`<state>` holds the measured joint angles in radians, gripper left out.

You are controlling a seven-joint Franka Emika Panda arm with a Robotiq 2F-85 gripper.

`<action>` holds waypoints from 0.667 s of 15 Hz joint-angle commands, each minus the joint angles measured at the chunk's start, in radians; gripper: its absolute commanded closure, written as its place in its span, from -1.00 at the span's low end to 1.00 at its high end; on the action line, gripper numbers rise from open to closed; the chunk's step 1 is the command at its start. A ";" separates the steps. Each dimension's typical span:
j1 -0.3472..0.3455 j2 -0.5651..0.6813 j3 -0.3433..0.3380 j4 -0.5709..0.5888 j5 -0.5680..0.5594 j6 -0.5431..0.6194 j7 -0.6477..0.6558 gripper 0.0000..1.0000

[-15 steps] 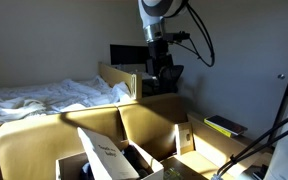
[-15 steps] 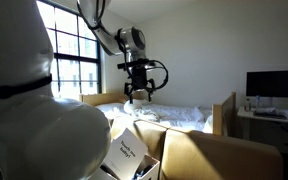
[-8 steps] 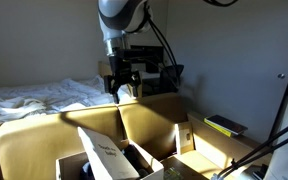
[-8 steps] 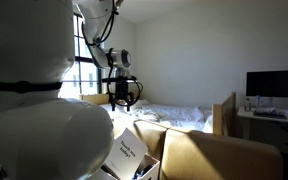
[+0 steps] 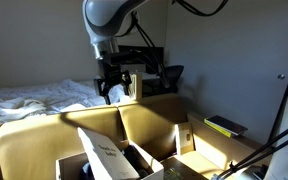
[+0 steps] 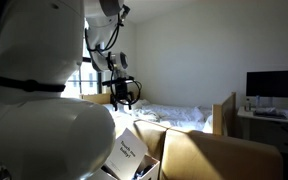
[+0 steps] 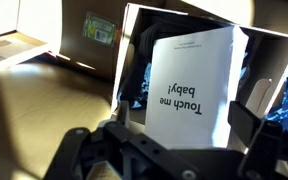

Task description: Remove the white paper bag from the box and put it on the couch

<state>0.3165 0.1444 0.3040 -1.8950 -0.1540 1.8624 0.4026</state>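
Note:
The white paper bag has a top edge (image 5: 92,132) (image 7: 188,146), the raised end nearest its large print, and my gripper needs to go there next and close on it.
The white paper bag (image 5: 101,155) (image 6: 127,153) stands tilted in the brown cardboard box (image 5: 70,164) (image 6: 146,170), low in both exterior views. In the wrist view the bag (image 7: 190,82) fills the middle, its dark print upside down, with the box (image 7: 127,58) walls around it and dark and blue items beside it. My gripper (image 5: 111,92) (image 6: 124,99) hangs open in the air well above the box, holding nothing. In the wrist view the gripper (image 7: 181,128) frames the bag's lower edge without touching it. The mustard-tan couch (image 5: 39,137) (image 6: 209,155) surrounds the box.
A bed with rumpled white sheets (image 5: 39,95) (image 6: 179,115) lies behind the couch. A desk with a monitor (image 6: 274,85) stands at the far side. A book (image 5: 225,125) rests near another cardboard flap (image 5: 189,142). A flat cardboard piece (image 7: 14,45) lies in sunlight.
The arm has swung sideways and slightly down, bringing the open gripper over the box. The bag and the box have not moved.

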 commanded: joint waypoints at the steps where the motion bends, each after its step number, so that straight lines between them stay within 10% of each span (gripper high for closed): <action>1: 0.101 0.248 -0.001 0.231 -0.150 -0.082 0.051 -1.00; 10: 0.285 0.725 -0.116 0.759 -0.022 -0.087 0.120 -1.00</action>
<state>0.5662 0.7490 0.2406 -1.3228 -0.2331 1.8045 0.4383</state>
